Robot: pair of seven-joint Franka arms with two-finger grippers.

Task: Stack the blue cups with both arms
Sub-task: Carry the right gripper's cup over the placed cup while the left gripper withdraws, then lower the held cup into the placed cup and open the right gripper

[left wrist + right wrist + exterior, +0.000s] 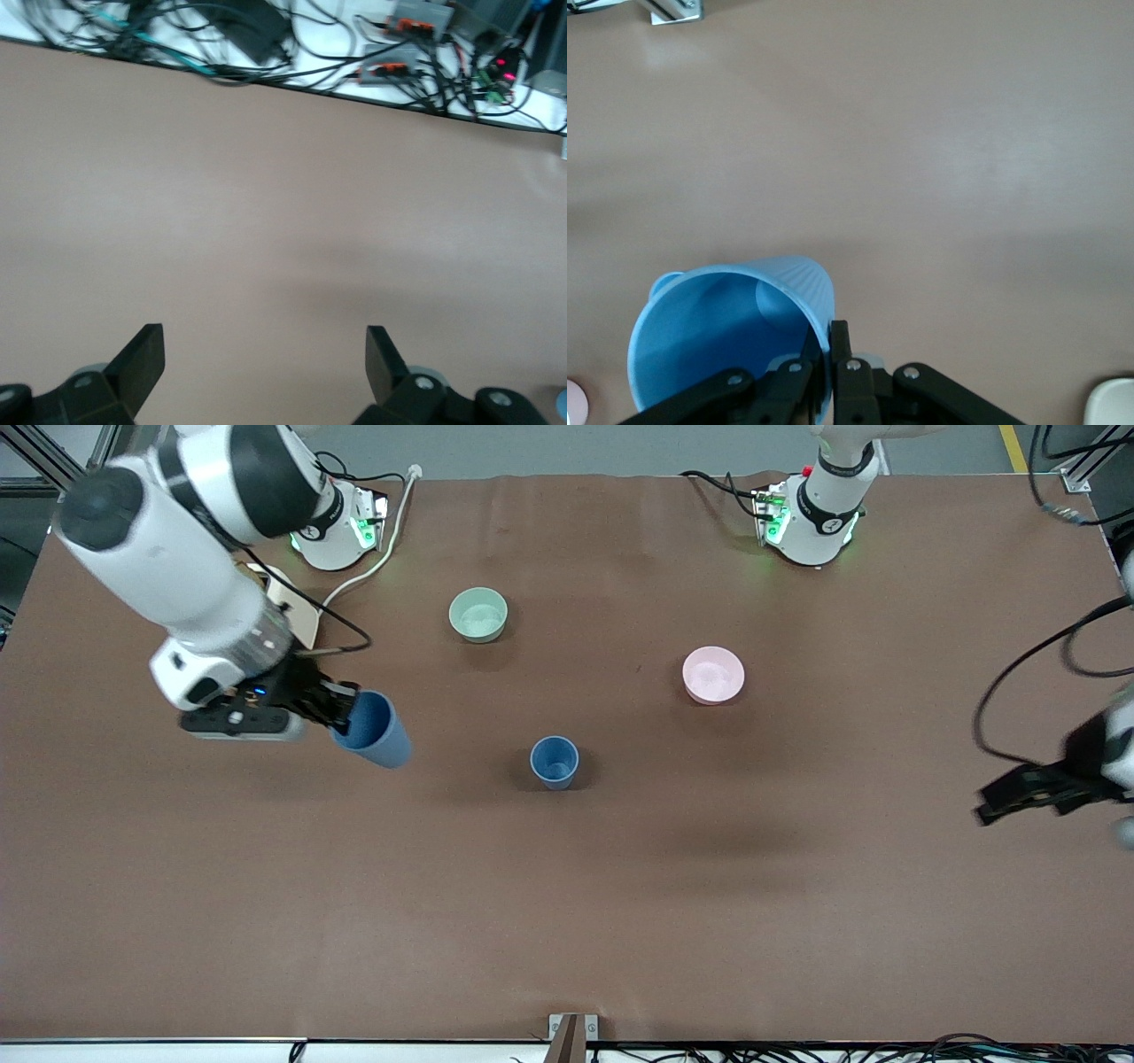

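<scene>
The blue cup in my right gripper, now held tilted above the table, will be let go inside the other blue cup (555,760) that stands near the middle of the table.
My right gripper (347,708) is shut on the rim of a blue cup (376,732) and holds it tilted above the table toward the right arm's end. In the right wrist view the cup (726,332) hangs with one finger inside the rim and one outside; the gripper (829,354) pinches its wall. A second blue cup (555,762) stands upright near the table's middle. My left gripper (992,804) is open and empty over the left arm's end of the table; in the left wrist view its fingers (144,359) are spread wide over bare table, gripper (264,350).
A mint-green bowl (478,614) stands farther from the front camera than the standing cup. A pink bowl (713,674) stands toward the left arm's end. Cables (266,40) lie off the table's edge in the left wrist view.
</scene>
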